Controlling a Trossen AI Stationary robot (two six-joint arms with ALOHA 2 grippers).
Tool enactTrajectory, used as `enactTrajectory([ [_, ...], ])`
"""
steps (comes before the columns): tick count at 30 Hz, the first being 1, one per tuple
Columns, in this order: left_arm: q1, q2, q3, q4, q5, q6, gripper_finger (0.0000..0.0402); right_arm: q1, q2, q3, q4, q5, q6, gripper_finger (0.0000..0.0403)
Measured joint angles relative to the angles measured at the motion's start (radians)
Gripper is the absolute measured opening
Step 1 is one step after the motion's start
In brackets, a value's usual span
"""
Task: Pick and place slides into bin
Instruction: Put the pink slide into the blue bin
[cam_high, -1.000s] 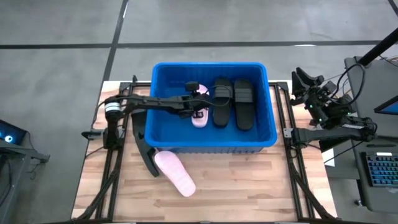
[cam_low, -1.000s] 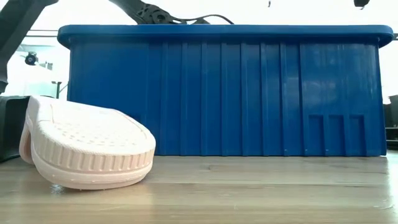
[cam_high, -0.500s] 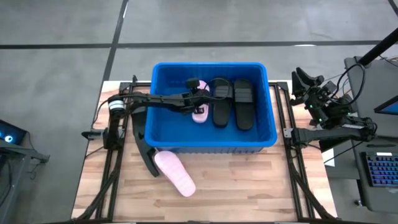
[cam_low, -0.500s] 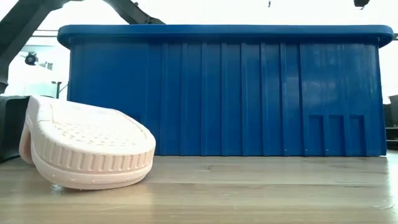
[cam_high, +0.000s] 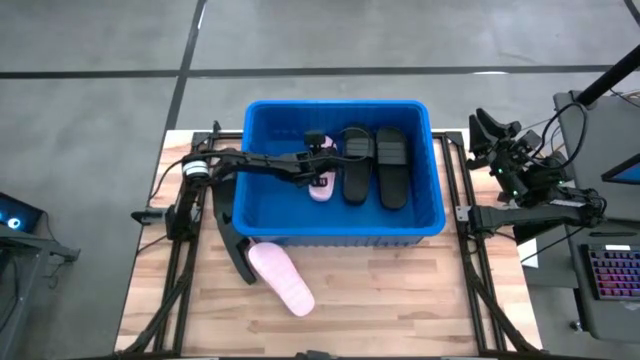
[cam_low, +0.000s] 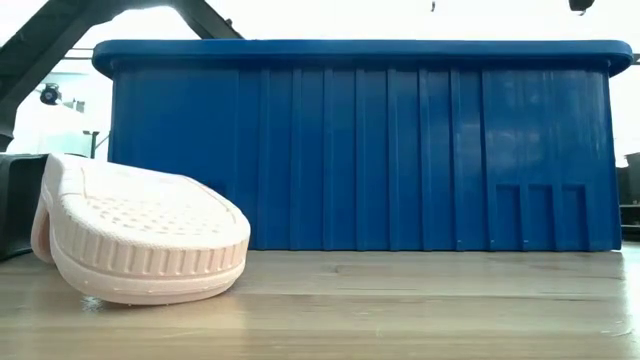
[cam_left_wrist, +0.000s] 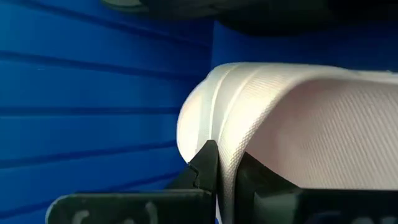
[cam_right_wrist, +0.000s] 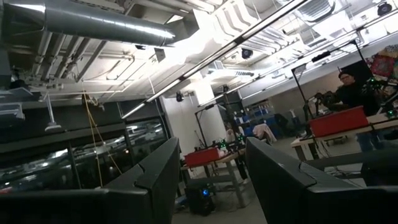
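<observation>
Next, my left gripper sets the pink slide, now held inside the bin, down so that it sits snugly beside the pair of black slides in the blue bin (cam_high: 331, 169).
The blue bin (cam_high: 262, 200) stands at the table's far middle, with two black slides (cam_high: 356, 172) (cam_high: 392, 165) lying side by side on its floor. My left gripper (cam_high: 319, 160) reaches inside the bin from the left and is shut on a light pink slide (cam_high: 320, 187), just left of the black pair. A second pink slide (cam_high: 282, 277) lies on the table in front of the bin, its ribbed sole (cam_low: 140, 245) turned toward the near edge. My right gripper (cam_high: 490, 130) waits off the table's right side, open and pointing up. My left gripper pinches a thin pale edge of the pink slide (cam_left_wrist: 227, 140) between its two fingers (cam_left_wrist: 205, 165). The fingers come slanting down from the table's left. The slide sits inside the bin against the gripper; whether it rests on the floor cannot be told.
A dark object (cam_high: 233, 240) lies on the table against the near pink slide's left side. Bare wooden tabletop (cam_high: 400, 300) stretches in front of the bin. The bin's tall front wall (cam_low: 400, 150) blocks the low view of its inside. Black frame rails run along both table sides.
My left gripper has sunk deeper into the bin, still shut on the pink slide, and its arm has dropped behind the bin's rim in the low view. The slide has stayed beside the black pair.
</observation>
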Motion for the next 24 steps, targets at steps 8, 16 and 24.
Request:
enactTrajectory([
  [8,0.003,-0.004,0.019,0.027,0.001,-0.009,0.0,0.0,0.0,0.0,0.0,0.0,0.0,0.0176],
  [16,0.014,-0.004,0.021,0.047,0.035,-0.102,0.0,0.0,0.0,0.0,-0.001,0.0,0.0,0.0176],
  [24,0.024,0.003,0.013,0.056,0.036,-0.105,0.0,0.0,0.0,0.0,-0.001,0.0,0.0,0.0176],
])
